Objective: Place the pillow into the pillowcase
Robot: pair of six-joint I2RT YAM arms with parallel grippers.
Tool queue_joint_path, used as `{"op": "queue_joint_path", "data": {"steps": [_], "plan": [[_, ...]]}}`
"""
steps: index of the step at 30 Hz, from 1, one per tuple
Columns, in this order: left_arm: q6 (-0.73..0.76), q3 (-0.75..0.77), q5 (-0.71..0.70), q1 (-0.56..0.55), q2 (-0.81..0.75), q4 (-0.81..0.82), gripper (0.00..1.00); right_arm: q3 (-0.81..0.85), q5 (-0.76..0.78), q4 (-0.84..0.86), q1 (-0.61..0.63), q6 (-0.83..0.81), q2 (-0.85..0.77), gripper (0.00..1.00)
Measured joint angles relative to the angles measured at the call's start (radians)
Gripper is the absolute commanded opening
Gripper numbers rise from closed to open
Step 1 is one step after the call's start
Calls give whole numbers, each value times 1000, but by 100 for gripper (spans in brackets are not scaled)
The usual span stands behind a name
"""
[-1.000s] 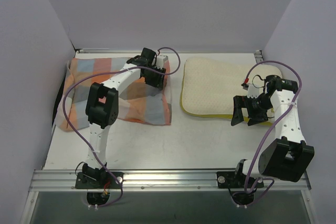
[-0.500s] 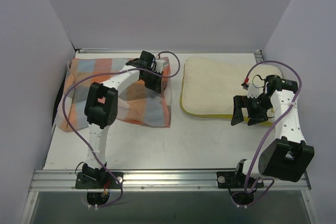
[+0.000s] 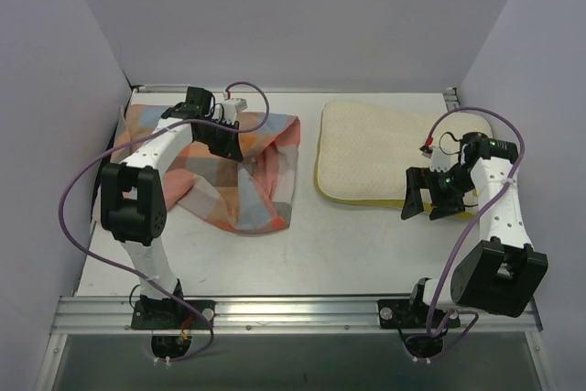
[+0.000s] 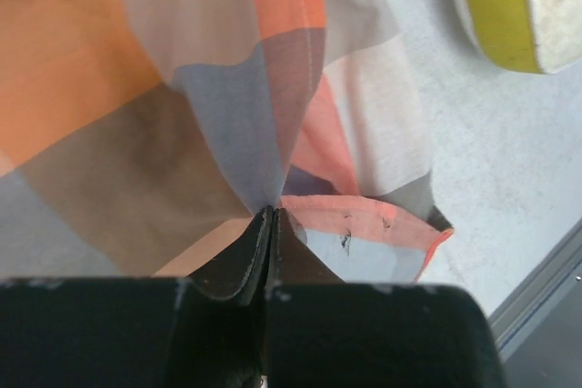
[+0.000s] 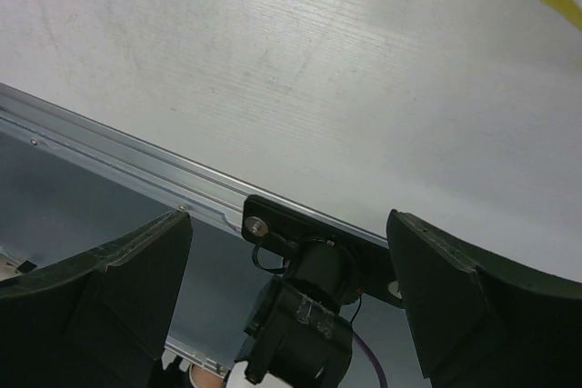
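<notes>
The robot's right gripper should close on the top side of the cream pillow (image 3: 367,151), slightly inward from the end that faces the checked pillowcase.
The checked pillowcase (image 3: 233,171) lies bunched at the left of the table, its right part folded over leftward. My left gripper (image 3: 229,144) is shut on a fold of its cloth; in the left wrist view the closed jaws pinch the pillowcase (image 4: 182,115) at the gripper (image 4: 271,213). The cream pillow (image 3: 375,148) with a yellow edge lies flat at the right; its yellow corner (image 4: 505,6) shows in the left wrist view. My right gripper (image 3: 423,200) is open and empty just in front of the pillow's near right edge, jaws wide apart (image 5: 291,252).
The metal rail (image 3: 293,310) runs along the table's near edge with both arm bases on it. Purple cables loop from each arm. White walls close the table at left, right and back. Bare table (image 3: 348,244) lies in front of the pillow.
My left gripper has moved left and up, dragging the pillowcase's right side with it, so the cloth now folds over. The right arm has barely moved.
</notes>
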Motion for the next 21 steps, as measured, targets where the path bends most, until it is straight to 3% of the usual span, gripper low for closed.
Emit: {"op": "queue_joint_path", "data": {"steps": [6,8,9,12,13,16,17,21], "plan": [[27,-3,-58,27,64,-2,2,-1,-16,6,0,6,6,92],[36,-3,-68,27,87,-2,19,-1,-18,8,0,6,6,93],[42,-3,-68,27,97,-2,38,-1,-20,8,0,6,6,94],[48,6,-59,26,116,-4,58,0,-20,13,1,6,7,98],[50,11,-55,25,118,-3,73,1,-19,18,3,6,7,99],[48,37,-44,16,119,-5,77,19,3,34,18,3,8,100],[47,47,-40,9,119,-5,96,32,19,43,26,2,8,100],[45,87,-33,-29,126,-1,97,109,91,100,81,-21,24,100]]}}
